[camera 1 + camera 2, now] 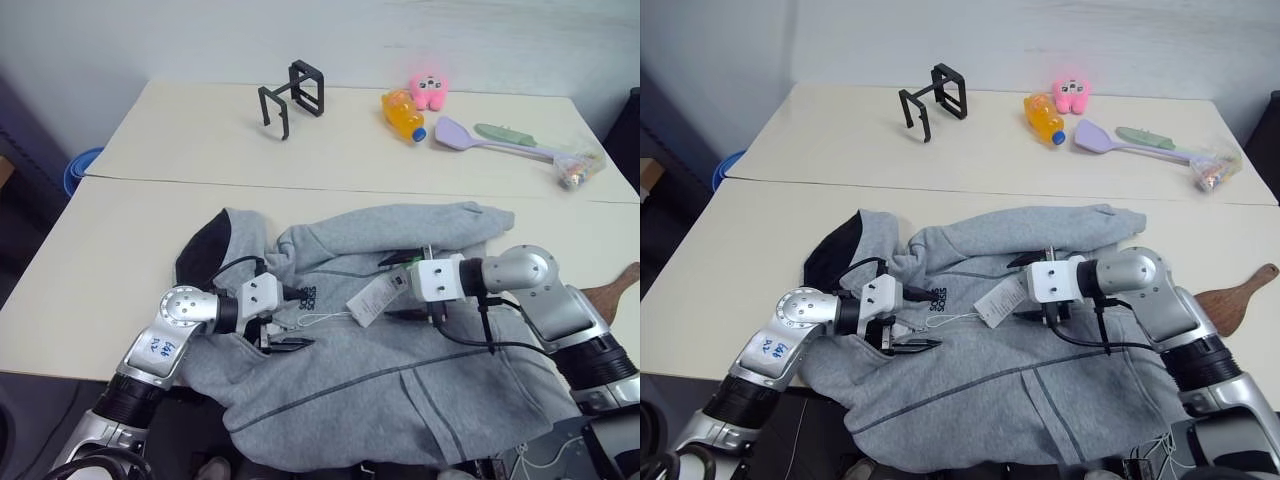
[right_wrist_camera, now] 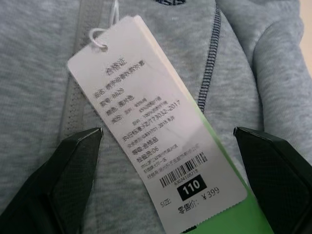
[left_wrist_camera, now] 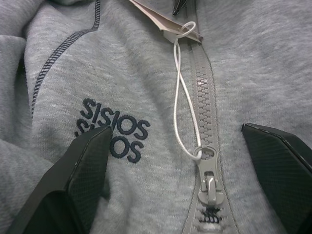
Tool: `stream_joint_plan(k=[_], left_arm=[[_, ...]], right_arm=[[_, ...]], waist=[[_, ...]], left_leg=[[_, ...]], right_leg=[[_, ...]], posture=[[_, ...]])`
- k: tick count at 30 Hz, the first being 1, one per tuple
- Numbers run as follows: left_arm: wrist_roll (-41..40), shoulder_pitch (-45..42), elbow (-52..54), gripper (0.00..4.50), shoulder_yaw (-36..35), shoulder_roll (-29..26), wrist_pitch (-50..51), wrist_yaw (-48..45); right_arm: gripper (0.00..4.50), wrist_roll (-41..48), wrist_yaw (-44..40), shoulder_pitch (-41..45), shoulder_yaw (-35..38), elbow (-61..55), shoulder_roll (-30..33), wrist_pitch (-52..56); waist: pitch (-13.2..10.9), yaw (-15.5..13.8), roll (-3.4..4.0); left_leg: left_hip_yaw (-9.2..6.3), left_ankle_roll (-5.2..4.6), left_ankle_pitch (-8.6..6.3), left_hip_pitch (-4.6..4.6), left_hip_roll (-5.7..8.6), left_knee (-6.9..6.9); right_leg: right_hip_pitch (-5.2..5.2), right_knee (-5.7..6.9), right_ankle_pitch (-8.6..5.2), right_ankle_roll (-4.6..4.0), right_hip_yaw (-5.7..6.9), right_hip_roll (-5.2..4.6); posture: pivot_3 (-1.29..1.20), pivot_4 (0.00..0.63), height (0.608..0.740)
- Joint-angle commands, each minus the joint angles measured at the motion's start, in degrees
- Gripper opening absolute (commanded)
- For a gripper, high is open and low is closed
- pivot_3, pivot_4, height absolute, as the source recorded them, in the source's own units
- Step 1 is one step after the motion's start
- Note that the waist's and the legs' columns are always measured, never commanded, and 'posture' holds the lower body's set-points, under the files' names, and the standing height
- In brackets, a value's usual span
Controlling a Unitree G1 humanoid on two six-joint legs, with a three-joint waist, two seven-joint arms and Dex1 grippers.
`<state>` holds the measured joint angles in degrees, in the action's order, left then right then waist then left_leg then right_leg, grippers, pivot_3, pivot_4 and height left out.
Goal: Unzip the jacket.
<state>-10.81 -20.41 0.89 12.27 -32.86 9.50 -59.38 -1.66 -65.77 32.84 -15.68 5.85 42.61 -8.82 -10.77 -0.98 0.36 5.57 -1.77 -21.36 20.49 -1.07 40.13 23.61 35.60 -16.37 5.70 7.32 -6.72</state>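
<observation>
The hang tag is lying flat at a slant across the open fingers of my right gripper, so next I tilt that gripper low and pinch the hang tag's green end (image 2: 239,219).
The light grey jacket (image 1: 400,380) lies flat on the near table, its dark-lined hood (image 1: 205,250) at the left. Its zipper is closed, and the pull (image 3: 208,183) sits near the collar with a white string running to the hang tag (image 1: 372,300). My left gripper (image 1: 297,318) hovers open over the chest, one finger by the dark logo (image 3: 113,129) and the pull between the two. My right gripper (image 1: 398,287) is open too, pointing left, with the white-and-green hang tag (image 2: 156,131) lying between its fingers (image 2: 73,170), ungripped.
On the far table stand a black frame (image 1: 293,98), an orange bottle (image 1: 403,114), a pink plush toy (image 1: 430,90) and a purple spatula (image 1: 470,137). A wooden paddle (image 1: 615,288) lies at the near table's right edge.
</observation>
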Motion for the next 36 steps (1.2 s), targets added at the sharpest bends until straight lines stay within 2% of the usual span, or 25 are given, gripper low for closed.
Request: stream_joint_plan(k=[1, 9, 12, 16, 20, 25, 36], left_arm=[[0.5, 0.1, -0.5, 4.46, 0.1, 0.7, -0.1, 0.8], [0.7, -0.5, -1.6, 4.46, -0.1, 1.1, -0.3, 0.8], [0.9, -0.6, -2.0, 4.50, -0.2, 1.2, -0.7, 0.8], [1.0, -0.7, -2.5, 4.50, -0.1, 1.6, -1.0, 1.1], [0.8, -0.4, -2.0, 4.50, -0.1, 1.9, -0.4, 1.1], [0.5, 0.9, -1.0, 4.50, -0.1, 1.7, 0.2, 1.0], [0.2, 1.3, -0.3, 4.50, -0.1, 1.2, 0.9, 0.2]], right_arm=[[4.50, -1.9, 1.4, 2.1, -0.6, 0.8, -1.5, -1.3], [4.50, -3.8, 3.9, 1.2, -1.2, 2.4, -3.9, -3.2], [3.88, -2.5, 2.4, 0.8, -0.6, 0.6, -2.7, -2.9], [2.54, -3.8, 6.1, 1.1, 0.8, 0.9, -3.3, -8.6], [1.31, -3.7, 8.3, -1.9, 1.1, -1.9, -3.1, -9.0], [1.31, -4.4, 10.4, -8.1, 1.4, -6.8, -3.0, -8.1], [1.31, -4.9, 12.4, -9.6, 2.3, -7.4, -2.6, -5.8]], waist=[[0.0, 0.2, 0.00], [0.0, 0.6, 0.01], [0.0, 0.8, 0.01], [0.0, 0.9, 0.01], [0.0, 0.8, 0.01], [0.0, 0.8, 0.01], [0.0, 1.0, 0.02]], left_leg=[[-0.01, 0.01, 0.00, 0.00, 0.00, 0.00], [-0.06, 0.01, 0.01, -0.05, -0.02, 0.00], [-0.08, 0.01, 0.01, -0.07, -0.02, 0.00], [-0.09, 0.01, 0.01, -0.07, -0.02, 0.00], [-0.12, 0.01, 0.01, -0.07, -0.01, 0.00], [-0.14, 0.01, 0.01, -0.07, 0.00, 0.00], [-0.12, 0.01, 0.01, -0.10, -0.01, 0.00]], right_leg=[[0.00, 0.00, 0.00, 0.00, 0.01, 0.00], [-0.06, 0.02, 0.00, 0.00, 0.04, 0.00], [-0.10, 0.02, 0.00, 0.00, 0.04, -0.01], [-0.10, 0.02, 0.00, 0.00, 0.04, -0.01], [-0.11, 0.02, 0.00, 0.00, 0.06, -0.04], [-0.12, 0.02, 0.00, 0.00, 0.06, -0.05], [-0.13, 0.02, 0.00, 0.00, 0.04, -0.04]], posture=[[0.00, 0.150, 0.740], [0.00, 0.150, 0.740], [0.00, 0.150, 0.740], [0.00, 0.150, 0.740], [0.00, 0.150, 0.740], [0.00, 0.150, 0.740], [0.00, 0.150, 0.740]])
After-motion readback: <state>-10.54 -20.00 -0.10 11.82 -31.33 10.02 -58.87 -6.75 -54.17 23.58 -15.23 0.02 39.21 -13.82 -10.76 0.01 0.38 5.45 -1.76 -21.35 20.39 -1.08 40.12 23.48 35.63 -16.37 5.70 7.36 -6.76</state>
